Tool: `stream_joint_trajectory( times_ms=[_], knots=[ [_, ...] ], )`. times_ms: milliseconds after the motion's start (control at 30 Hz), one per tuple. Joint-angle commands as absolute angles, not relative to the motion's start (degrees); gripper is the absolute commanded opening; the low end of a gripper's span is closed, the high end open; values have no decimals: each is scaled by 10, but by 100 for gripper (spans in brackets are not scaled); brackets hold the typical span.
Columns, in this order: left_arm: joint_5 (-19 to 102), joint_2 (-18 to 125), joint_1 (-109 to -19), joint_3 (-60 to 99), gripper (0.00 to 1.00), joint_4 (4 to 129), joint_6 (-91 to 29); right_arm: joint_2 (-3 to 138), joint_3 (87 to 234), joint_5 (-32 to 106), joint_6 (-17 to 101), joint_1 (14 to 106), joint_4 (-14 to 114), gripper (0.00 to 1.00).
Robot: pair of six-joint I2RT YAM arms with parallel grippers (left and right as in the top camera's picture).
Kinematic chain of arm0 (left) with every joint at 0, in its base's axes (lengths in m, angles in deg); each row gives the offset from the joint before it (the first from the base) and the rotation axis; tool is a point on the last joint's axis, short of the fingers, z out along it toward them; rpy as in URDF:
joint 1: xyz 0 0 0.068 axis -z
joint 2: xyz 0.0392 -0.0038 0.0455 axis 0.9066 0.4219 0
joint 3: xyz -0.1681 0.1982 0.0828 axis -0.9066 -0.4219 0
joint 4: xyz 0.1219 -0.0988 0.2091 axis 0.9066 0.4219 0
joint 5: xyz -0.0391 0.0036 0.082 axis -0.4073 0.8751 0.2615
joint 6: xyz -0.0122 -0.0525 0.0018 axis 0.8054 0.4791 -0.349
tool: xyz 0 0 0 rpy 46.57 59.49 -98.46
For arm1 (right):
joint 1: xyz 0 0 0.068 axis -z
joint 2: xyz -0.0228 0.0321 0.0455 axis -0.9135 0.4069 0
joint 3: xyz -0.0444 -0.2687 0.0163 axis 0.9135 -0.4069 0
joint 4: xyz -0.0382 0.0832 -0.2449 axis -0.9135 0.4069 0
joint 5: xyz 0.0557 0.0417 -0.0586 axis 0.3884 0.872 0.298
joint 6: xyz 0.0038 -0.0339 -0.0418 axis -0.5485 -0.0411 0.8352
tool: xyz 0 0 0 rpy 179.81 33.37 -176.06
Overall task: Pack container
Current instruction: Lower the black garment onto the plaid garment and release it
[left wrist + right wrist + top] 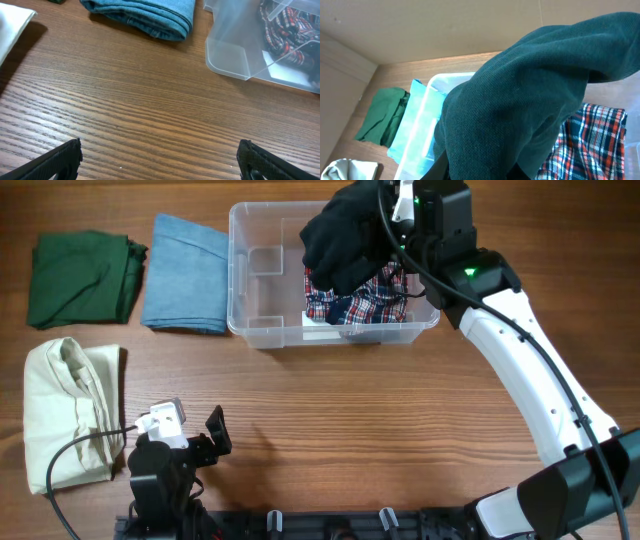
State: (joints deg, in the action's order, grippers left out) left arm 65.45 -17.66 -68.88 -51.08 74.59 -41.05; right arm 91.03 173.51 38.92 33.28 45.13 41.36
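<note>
My right gripper will let go of the dark teal garment on top of the red plaid garment [373,276] [596,129] inside the container.
The clear plastic container [250,270] stands at the back middle of the table, with a red plaid garment [365,305] inside its right half. My right gripper [385,225] is shut on a dark teal garment [340,240] and holds it above the container. In the right wrist view the dark garment [530,100] covers the middle of the frame and the fingertips show at the bottom edge, with the plaid [590,140] below the garment. My left gripper [195,442] is open and empty, low over the table near the front left. The container's corner [235,55] shows in the left wrist view.
A folded blue garment [185,275] lies left of the container, a folded green one [80,275] at the far left. A cream garment [65,410] lies at the front left beside my left arm. The blue garment [145,15] also shows in the left wrist view.
</note>
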Motion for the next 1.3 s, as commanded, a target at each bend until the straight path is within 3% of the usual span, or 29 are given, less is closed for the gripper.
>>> stream_joint_trajectory(
  times_ms=[0, 833, 1267],
  knots=[
    [646, -181, -692, -511, 100, 752, -404, 917, 1756, 384, 343, 450, 404, 4],
    [646, -181, -692, -511, 100, 752, -404, 992, 1751, 307, 362, 465, 514, 5],
    [646, -181, -692, -511, 100, 752, -404, 992, 1751, 211, 382, 473, 592, 56]
  ],
)
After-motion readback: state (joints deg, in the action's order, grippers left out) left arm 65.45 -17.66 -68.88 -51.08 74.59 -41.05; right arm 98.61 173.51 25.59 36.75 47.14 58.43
